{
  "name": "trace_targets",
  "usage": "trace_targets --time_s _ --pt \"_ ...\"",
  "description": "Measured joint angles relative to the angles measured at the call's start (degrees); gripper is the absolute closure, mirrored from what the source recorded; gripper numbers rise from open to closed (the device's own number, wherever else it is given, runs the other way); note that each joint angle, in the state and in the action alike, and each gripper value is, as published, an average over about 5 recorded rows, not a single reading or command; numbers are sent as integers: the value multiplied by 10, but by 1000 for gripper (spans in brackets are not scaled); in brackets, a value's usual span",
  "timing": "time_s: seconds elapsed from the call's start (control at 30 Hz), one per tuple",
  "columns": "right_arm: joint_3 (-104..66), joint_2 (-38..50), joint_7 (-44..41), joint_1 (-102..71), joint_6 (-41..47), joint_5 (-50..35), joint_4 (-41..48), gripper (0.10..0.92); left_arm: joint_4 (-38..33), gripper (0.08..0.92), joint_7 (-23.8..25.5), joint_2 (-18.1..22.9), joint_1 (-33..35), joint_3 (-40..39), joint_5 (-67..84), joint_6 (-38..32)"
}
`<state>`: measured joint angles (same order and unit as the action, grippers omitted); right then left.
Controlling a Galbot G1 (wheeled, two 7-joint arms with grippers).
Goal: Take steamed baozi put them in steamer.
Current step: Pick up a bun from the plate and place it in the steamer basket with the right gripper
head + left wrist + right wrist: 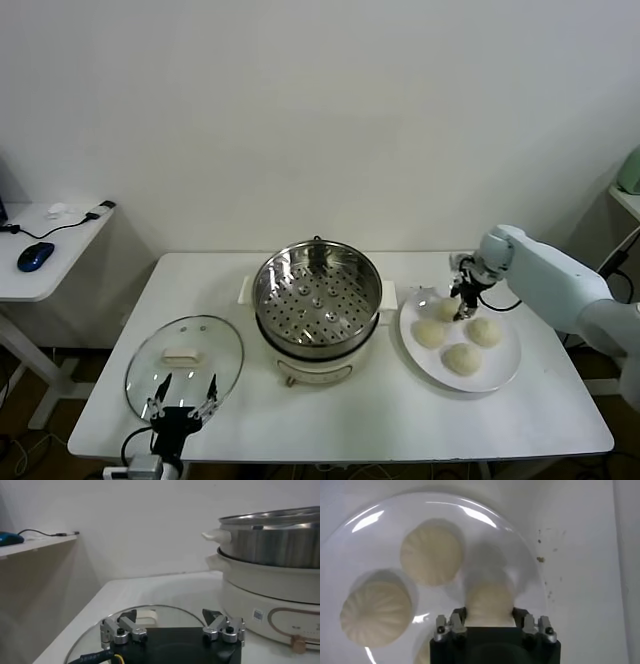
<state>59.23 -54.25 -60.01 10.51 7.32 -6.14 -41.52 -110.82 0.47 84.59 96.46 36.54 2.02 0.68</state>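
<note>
The robot's right gripper needs to release the baozi on the far part of the steamer's perforated tray (319, 276), behind the tray's middle dimples.
Four cream-white baozi lie on a white plate (506, 366) at the right of the table. My right gripper (462, 306) is down over the plate's far left part. In the right wrist view its fingers (457, 616) press both sides of one baozi (489, 600), at or just above the plate (515, 540). Three more baozi (431, 551) (376, 613) lie beside it. The steamer (268, 272) stands at the table's middle with its perforated tray (318, 298) bare. My left gripper (182, 392) is open and empty over the glass lid (185, 352).
The steamer's steel wall (275, 540) and cream base rise to one side of the left gripper (170, 616). A side desk (40, 262) with a blue mouse stands at the left. The wall runs close behind the table.
</note>
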Motion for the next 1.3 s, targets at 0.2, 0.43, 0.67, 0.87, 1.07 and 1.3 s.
trace_targets --time_s 0.2,0.43,0.67,0.87,1.07,1.3 --pt "77 3 -14 113 -11 -65 -70 406 -6 177 0 0 3 -3 -4 0" --pt "175 -44 -35 274 -70 -152 -171 406 -11 177 0 -1 5 -7 -7 -1" --pt "227 -102 -41 342 -157 -163 -268 401 -10 177 0 -5 5 -6 -7 -4" --pt "229 -140 -38 324 -260 -84 -271 397 -10 177 0 -8 10 -4 -7 -9" --pt "195 -178 -22 265 -352 24 -215 397 -7 177 -1 -8 13 -5 -9 -12" --pt "135 -226 8 192 -432 141 -121 397 -1 177 -3 -6 14 -5 -10 -18"
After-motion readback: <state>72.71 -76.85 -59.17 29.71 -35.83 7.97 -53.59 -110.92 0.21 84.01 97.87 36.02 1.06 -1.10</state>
